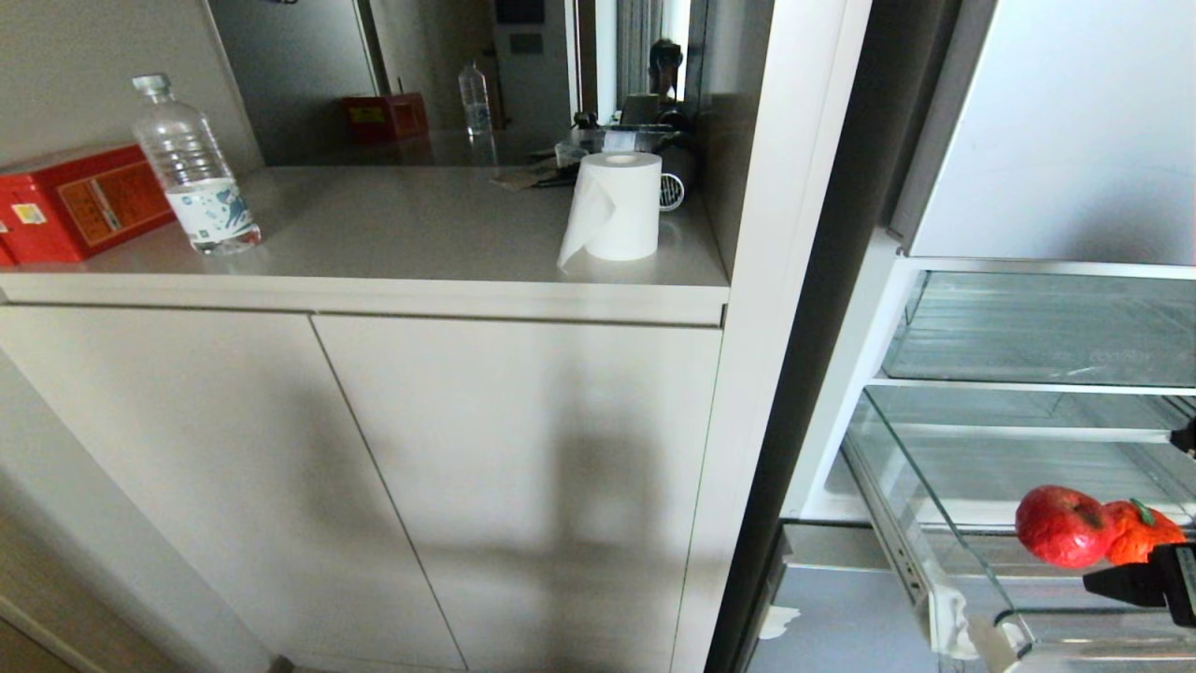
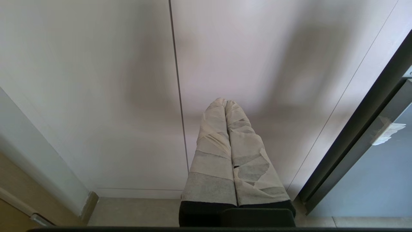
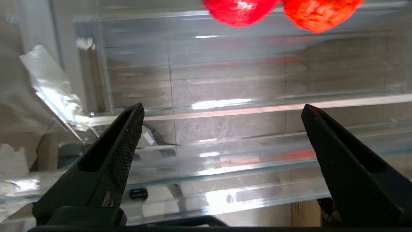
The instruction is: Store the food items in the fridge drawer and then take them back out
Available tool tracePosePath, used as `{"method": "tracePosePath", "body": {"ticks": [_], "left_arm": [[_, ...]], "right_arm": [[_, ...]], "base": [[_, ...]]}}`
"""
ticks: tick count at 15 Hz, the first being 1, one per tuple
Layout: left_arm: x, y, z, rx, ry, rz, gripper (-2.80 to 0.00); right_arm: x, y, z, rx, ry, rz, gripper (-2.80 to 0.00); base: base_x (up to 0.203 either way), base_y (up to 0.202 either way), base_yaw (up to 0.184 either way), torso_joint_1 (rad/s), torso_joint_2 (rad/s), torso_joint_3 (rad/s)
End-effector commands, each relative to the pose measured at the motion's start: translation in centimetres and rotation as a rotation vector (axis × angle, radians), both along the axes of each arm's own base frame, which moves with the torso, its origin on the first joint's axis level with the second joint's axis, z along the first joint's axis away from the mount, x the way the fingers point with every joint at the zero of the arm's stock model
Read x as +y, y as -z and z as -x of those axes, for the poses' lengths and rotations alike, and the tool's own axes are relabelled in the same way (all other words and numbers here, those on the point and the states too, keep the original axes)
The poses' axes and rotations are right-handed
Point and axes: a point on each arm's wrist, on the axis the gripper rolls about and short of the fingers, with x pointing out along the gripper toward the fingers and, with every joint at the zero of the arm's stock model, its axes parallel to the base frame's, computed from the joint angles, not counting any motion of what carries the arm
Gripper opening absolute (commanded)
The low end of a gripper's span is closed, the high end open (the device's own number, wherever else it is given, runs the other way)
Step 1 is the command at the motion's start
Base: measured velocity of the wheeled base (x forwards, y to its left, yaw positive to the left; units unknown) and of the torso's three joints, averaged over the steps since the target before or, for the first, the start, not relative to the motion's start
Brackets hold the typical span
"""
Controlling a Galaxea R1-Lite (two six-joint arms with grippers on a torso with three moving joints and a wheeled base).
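The orange-red fruit beside the apple is next for my right gripper, which should go there and close on the fruit's sides [image 1: 1140,532] [image 3: 321,12] around its green stem.
The fridge drawer [image 1: 920,523], a clear plastic bin, stands pulled out at the lower right of the head view. In it the glossy red apple [image 1: 1060,526] and the bumpy orange-red fruit [image 1: 1138,535] with a green stem lie side by side, touching. My right gripper [image 3: 222,109] hovers over the drawer's thick front lip [image 3: 244,108], open wide and empty. The apple [image 3: 238,11] and the orange-red fruit [image 3: 318,14] lie beyond its tips. Two black fingertips show at the head view's right edge. My left gripper [image 2: 225,102], with tape-wrapped fingers pressed together, hangs before the cabinet doors.
Left of the fridge, a counter [image 1: 420,252] carries a water bottle [image 1: 194,168], a red box [image 1: 75,201] and a paper roll [image 1: 615,206]. White cabinet doors [image 1: 514,486] are below. Another clear bin [image 1: 1046,327] sits above the drawer. White scraps [image 1: 953,622] cling to the drawer's front corner.
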Motion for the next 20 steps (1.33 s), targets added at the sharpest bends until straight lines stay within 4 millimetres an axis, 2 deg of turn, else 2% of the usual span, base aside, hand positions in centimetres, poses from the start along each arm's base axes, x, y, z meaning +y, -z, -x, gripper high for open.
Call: {"method": "tracePosePath", "body": {"ticks": [1,4,6,10,15,18,20], "left_arm": [[0.0,0.0,0.0,-0.002,0.0,0.001,-2.8],[0.0,0.0,0.0,-0.001,-0.001,0.001,-2.8],[0.0,0.0,0.0,-0.001,-0.001,0.001,-2.8],[0.0,0.0,0.0,-0.002,-0.001,0.001,-2.8],[0.0,0.0,0.0,0.0,-0.001,0.001,-2.8],[0.0,0.0,0.0,-0.001,-0.001,0.001,-2.8],[0.0,0.0,0.0,-0.002,0.0,0.001,-2.8]], "right_arm": [[0.2,0.0,1.4,-0.023,0.002,0.007,0.0],[0.4,0.1,2.9,-0.04,-0.002,0.023,0.0],[0.2,-0.6,2.3,-0.071,0.006,0.03,0.0],[-1.1,-1.6,-2.3,-0.083,0.039,0.031,0.0],[-4.5,1.0,-8.4,0.007,0.117,0.011,0.0],[-6.7,2.4,-10.2,-0.005,0.169,0.017,0.0],[-7.9,2.6,-10.2,-0.002,0.202,0.018,0.0]], "base": [[0.0,0.0,0.0,0.0,0.0,0.0],[0.0,0.0,0.0,0.0,0.0,0.0],[0.0,0.0,0.0,0.0,0.0,0.0],[0.0,0.0,0.0,0.0,0.0,0.0],[0.0,0.0,0.0,0.0,0.0,0.0],[0.0,0.0,0.0,0.0,0.0,0.0],[0.0,0.0,0.0,0.0,0.0,0.0]]}}
